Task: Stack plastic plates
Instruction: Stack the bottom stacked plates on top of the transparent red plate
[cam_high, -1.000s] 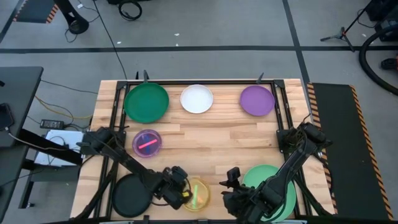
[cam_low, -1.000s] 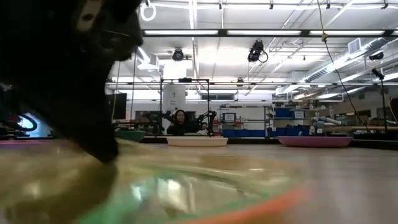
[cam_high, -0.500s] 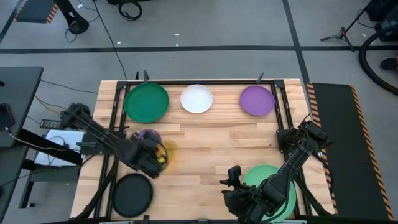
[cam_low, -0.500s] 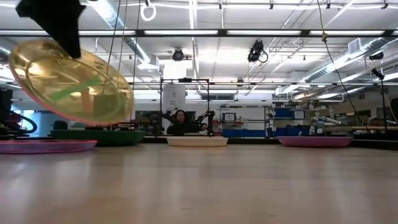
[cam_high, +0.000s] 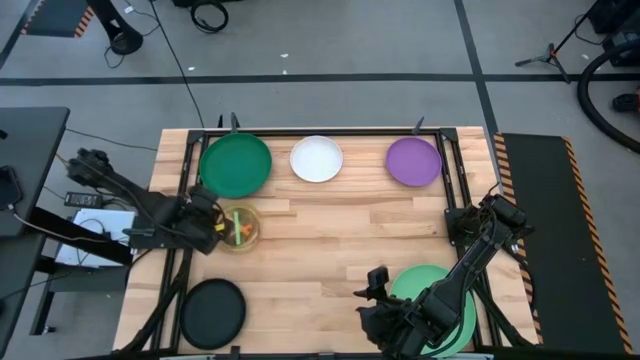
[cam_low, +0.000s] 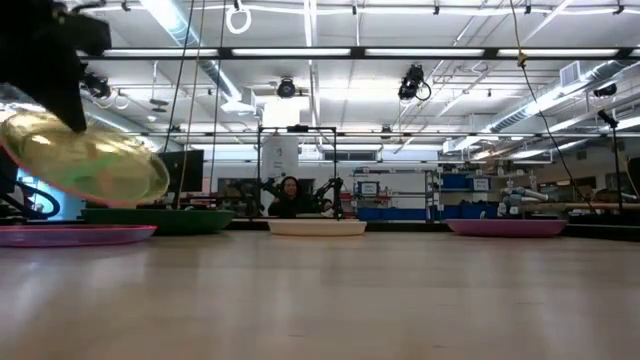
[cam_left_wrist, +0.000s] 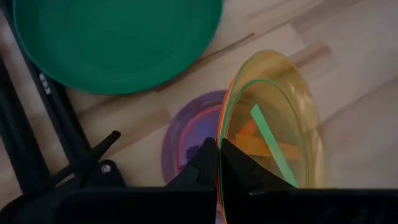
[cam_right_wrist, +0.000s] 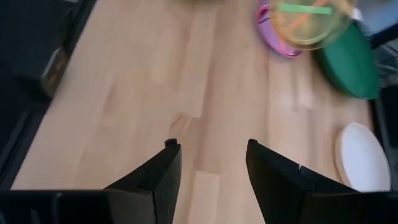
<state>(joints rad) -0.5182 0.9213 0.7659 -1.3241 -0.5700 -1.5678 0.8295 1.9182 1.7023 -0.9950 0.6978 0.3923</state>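
Observation:
My left gripper will let go of the nested orange and lime plates once they are on top of the small pink plate (cam_high: 240, 240) (cam_left_wrist: 212, 150).
My left gripper (cam_high: 220, 229) is shut on small translucent plates (cam_high: 241, 228), an orange and a lime one nested, which look yellowish together. They hover tilted over the small pink plate (cam_left_wrist: 186, 134), which lies flat on the table (cam_low: 70, 235). One large green plate (cam_high: 235, 165), the white plate (cam_high: 317, 158) and the purple plate (cam_high: 414, 161) lie along the far edge. The black plate (cam_high: 213, 312) lies at the near left. My right gripper (cam_right_wrist: 208, 155) is open and holds nothing, near the near edge beside the second green plate (cam_high: 445, 295). My left gripper pinches the nested plates' rim (cam_left_wrist: 219, 155) between its two fingers, on the side toward the table's left. The fingers come from the left, pointing steeply down. The plates (cam_low: 85, 165) are lifted clear and tilted above the pink plate.
Bare wood lies in the table's middle (cam_high: 340, 235). Dark frame rails run along the left (cam_high: 185, 190) and right (cam_high: 455, 190) sides. Beyond the far edge a person sits in the room (cam_low: 290, 195).
My left gripper has carried the nested plates from the near edge beside the black plate, up and toward the far left. The plates left the table, hung steeply tilted midway, and now hover tilted above the pink plate.

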